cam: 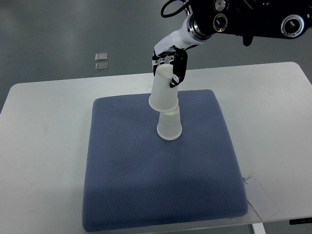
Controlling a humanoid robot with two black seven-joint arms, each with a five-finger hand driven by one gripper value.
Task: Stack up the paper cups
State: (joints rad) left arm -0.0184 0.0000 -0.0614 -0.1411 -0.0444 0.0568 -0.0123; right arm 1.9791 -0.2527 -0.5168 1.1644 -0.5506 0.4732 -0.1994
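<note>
My right gripper is to release the second white cup snugly over the top of the standing white cup (169, 99).
A white paper cup (169, 126) stands upside down on the blue mat (146, 185), near the mat's far middle. My right hand (170, 66) reaches in from the top right and is shut on the closed end of a second upside-down white cup (163, 92). This cup is tilted slightly and its open rim sits over the top of the standing cup, partly covering it. The left arm is not in view.
The mat lies on a white table (44, 136). A white paper slip (261, 197) lies at the mat's front right corner. Two small clear squares (101, 62) sit on the grey floor beyond the table's far edge.
</note>
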